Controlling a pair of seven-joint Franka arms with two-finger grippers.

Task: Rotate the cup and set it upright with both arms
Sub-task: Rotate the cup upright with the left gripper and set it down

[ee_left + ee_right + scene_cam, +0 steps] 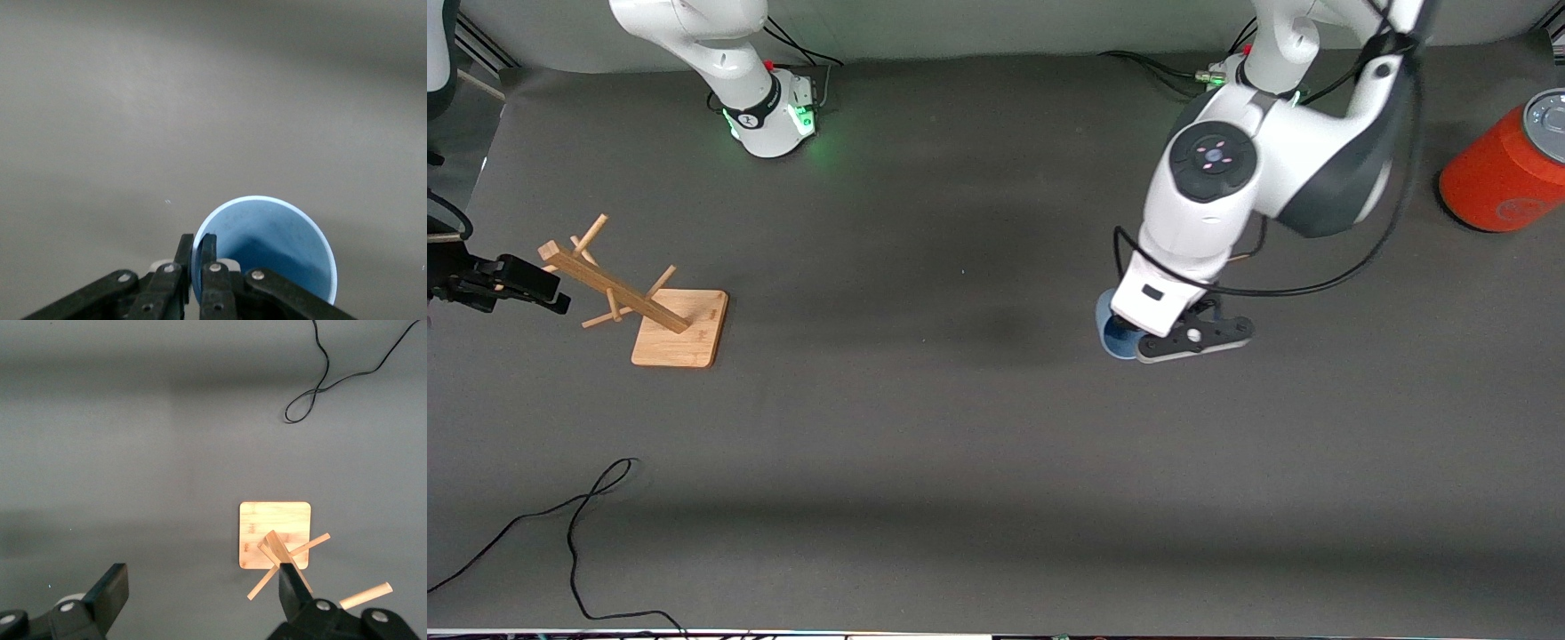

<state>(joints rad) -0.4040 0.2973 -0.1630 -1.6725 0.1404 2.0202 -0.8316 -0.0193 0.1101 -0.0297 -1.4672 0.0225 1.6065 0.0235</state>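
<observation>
My left gripper is going to release the light-blue cup. It will leave the cup on the table midway [1070, 356] between the peg rack and orange cylinder.
The light-blue cup [1113, 334] is held above the table toward the left arm's end, mostly hidden under the left hand. My left gripper [1172, 343] is shut on its rim. In the left wrist view one finger is inside the cup [267, 247] and one outside, the left gripper [197, 243] pinching the thin wall, and the cup's opening faces that camera. The cup looks tilted; it does not rest on the table. My right gripper [551, 298] hangs open next to the wooden peg rack, its fingers wide apart in the right wrist view [203, 580] with nothing between them.
A wooden peg rack [680, 327] on a square base stands toward the right arm's end, seen from above as the rack [275, 527]. A large orange cylinder [1498, 173] with a grey lid lies at the left arm's end. A black cable [574, 533] trails near the front edge.
</observation>
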